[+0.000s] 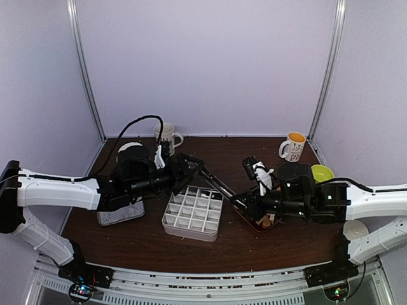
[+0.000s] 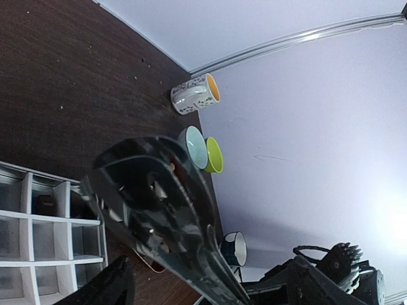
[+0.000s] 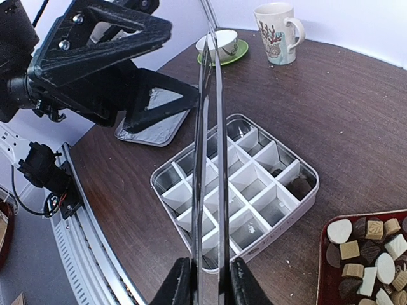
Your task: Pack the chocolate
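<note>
My right gripper is holding the tongs too far back, so my left gripper will keep them steady while my right gripper grips nearer the tongs' middle (image 1: 218, 183).
Long metal tongs (image 1: 219, 184) span the gap between both arms, above a white divided box (image 1: 191, 234). My right gripper (image 3: 211, 286) is shut on the tongs (image 3: 220, 159) near one end, its two arms pressed close. At the other end, my left gripper (image 1: 187, 166) stands open, its black fingers (image 3: 102, 32) wide apart. In the left wrist view the tongs (image 2: 159, 210) run between those fingers. The chocolate (image 3: 365, 254), dark, tan and white pieces, lies in a red tray (image 3: 323, 254) on the right. One dark piece (image 3: 299, 187) sits in a corner cell of the box (image 3: 154, 184).
The box's grey lid (image 1: 121, 215) lies left of it. A patterned mug (image 1: 166, 135) stands at the back, an orange-lined mug (image 1: 292, 147) at back right, a green bowl (image 1: 322, 171) beside it, and a white cup on a saucer (image 3: 222, 47).
</note>
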Robot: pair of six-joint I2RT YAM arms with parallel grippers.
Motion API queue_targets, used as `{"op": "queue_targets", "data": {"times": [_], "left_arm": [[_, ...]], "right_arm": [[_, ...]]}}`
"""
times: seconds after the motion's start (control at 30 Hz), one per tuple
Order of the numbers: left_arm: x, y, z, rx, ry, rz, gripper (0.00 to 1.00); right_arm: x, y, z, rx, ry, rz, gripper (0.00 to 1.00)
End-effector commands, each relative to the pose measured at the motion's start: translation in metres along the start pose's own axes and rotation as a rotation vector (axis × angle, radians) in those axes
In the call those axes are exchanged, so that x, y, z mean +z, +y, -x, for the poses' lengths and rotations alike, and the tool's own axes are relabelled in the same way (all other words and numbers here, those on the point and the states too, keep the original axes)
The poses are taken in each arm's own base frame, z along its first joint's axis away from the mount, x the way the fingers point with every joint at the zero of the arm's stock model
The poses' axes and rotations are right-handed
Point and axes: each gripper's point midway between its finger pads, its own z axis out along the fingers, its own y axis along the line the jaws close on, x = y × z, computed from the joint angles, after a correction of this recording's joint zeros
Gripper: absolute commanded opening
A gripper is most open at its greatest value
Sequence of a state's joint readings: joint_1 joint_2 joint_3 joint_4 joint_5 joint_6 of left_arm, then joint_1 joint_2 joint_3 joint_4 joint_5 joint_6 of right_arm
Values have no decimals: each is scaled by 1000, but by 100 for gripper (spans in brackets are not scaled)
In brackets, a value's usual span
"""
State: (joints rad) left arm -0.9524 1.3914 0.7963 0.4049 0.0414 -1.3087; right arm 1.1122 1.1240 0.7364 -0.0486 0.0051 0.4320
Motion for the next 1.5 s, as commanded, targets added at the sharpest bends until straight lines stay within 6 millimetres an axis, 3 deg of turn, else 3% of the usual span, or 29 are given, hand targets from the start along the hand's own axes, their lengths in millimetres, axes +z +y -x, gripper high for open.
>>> {"op": "queue_targets", "data": {"times": [0.0, 0.3, 0.67, 0.87, 1.03, 1.47], "left_arm": [[7, -45, 7, -54, -16, -155, 84], [17, -39, 0, -120, -16, -209, 62], [18, -33, 0, -128, -28, -218, 22], [16, -34, 0, -137, -33, -232, 16], [15, -34, 0, -135, -36, -243, 5], [13, -28, -1, -129, -41, -226, 3]], "right_arm": [[1, 18, 31, -28, -84, 20, 22], [3, 28, 34, -58, -76, 36, 22], [9, 30, 28, -97, -49, -1, 23], [13, 26, 26, -119, -40, -51, 26], [13, 24, 25, -117, -43, -62, 31], [6, 20, 29, -93, -70, -79, 56]]}}
